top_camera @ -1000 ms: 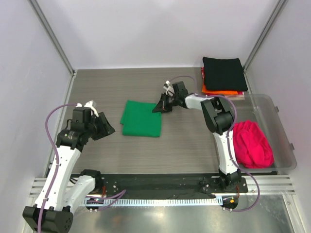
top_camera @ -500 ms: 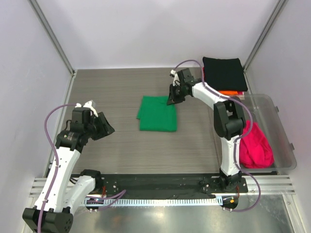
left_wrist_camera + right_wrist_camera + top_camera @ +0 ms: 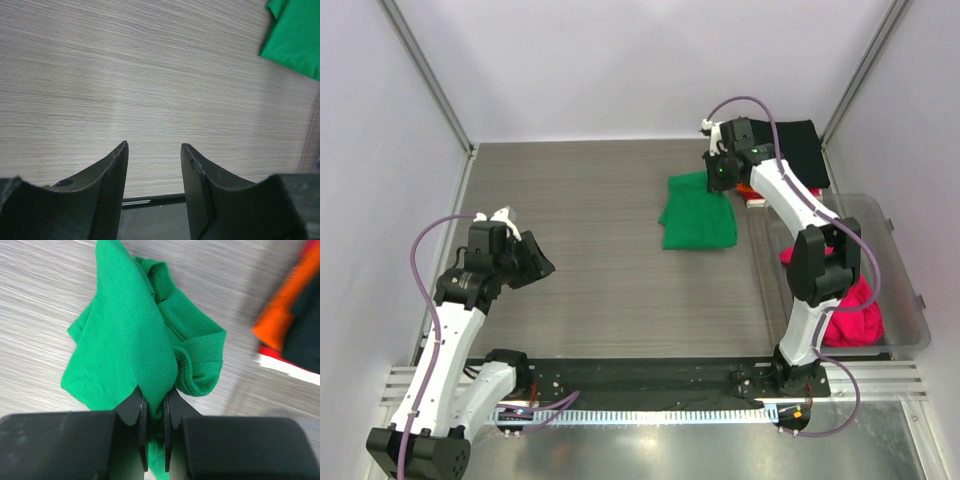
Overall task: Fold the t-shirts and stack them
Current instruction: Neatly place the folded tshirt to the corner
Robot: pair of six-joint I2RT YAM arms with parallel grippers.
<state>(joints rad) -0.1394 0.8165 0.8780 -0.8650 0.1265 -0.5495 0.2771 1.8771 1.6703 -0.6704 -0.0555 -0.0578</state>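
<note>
The green t-shirt will go down on the black t-shirt atop the stack (image 3: 780, 146), and I need to set it there with my right gripper.
A folded bright green t-shirt (image 3: 698, 213) lies on the table right of centre, its far right corner pinched in my right gripper (image 3: 721, 178). The wrist view shows the jaws shut on a bunched fold of the green t-shirt (image 3: 131, 330), with my right gripper (image 3: 155, 402) at the bottom. Behind it at the back right is the stack with a black t-shirt (image 3: 796, 146) on top and orange (image 3: 752, 190) and red edges (image 3: 282, 362) beneath. A magenta-pink t-shirt (image 3: 852, 315) lies crumpled in the bin. My left gripper (image 3: 538, 263) hovers open at the left over bare table (image 3: 152, 150).
A clear plastic bin (image 3: 900, 270) stands at the right edge of the table. White walls and metal posts close in the back and sides. The arm bases sit on a black rail (image 3: 640, 380) at the near edge.
My right gripper has dragged the green t-shirt from the table's middle toward the back right, close to the stack. The left arm has not moved.
</note>
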